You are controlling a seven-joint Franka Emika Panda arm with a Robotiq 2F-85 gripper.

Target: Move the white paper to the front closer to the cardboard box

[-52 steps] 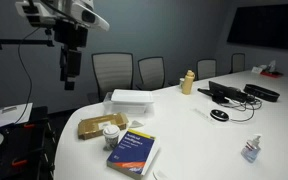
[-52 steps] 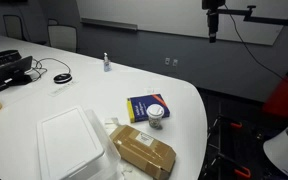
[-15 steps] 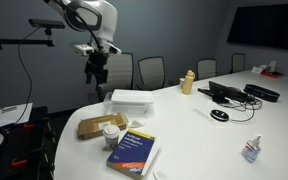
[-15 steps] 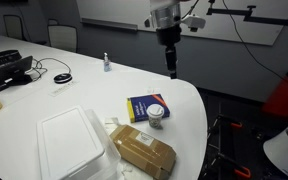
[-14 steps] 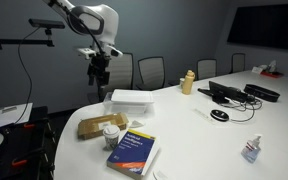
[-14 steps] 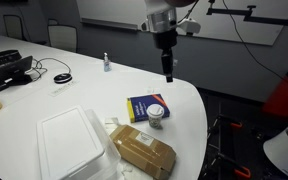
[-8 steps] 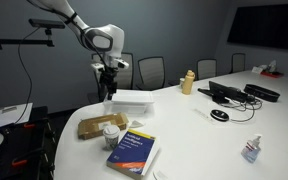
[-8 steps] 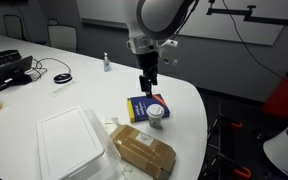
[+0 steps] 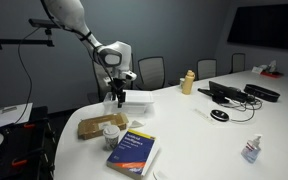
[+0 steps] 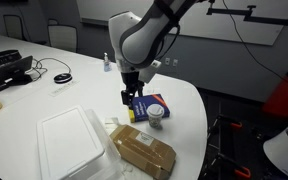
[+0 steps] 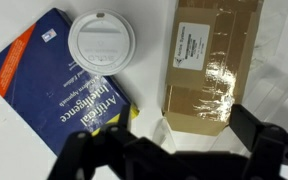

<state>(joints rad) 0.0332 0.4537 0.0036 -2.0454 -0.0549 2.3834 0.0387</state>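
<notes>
The robot's gripper should close on the white paper's middle (image 9: 136, 124) (image 11: 166, 138), in the gap between the end of the cardboard box and the blue book.
A clear plastic tub with a white lid stands at the table's end; it also shows near the bottom in an exterior view (image 10: 72, 148). The tan cardboard box (image 9: 96, 125) lies beside it, as another exterior view (image 10: 144, 152) and the wrist view (image 11: 212, 60) show. My gripper (image 9: 118, 98) hangs open and empty well above the table (image 9: 184, 130), over the gap between box and blue book (image 11: 54, 85). It also shows in an exterior view (image 10: 132, 100) and the wrist view (image 11: 174, 150). The white paper shows at the left edge of the wrist view.
A pale round paper cup (image 10: 156, 114) with a white lid (image 11: 100, 42) stands between book and box. A yellow bottle (image 9: 188, 82), black cabled devices (image 9: 232, 93), a speakerphone (image 9: 219, 115) and a small bottle (image 9: 250, 150) lie further along. Chairs (image 9: 112, 70) stand behind.
The arm has swung down from high beside the table to above the cup, book and box. The objects on the table have not moved.
</notes>
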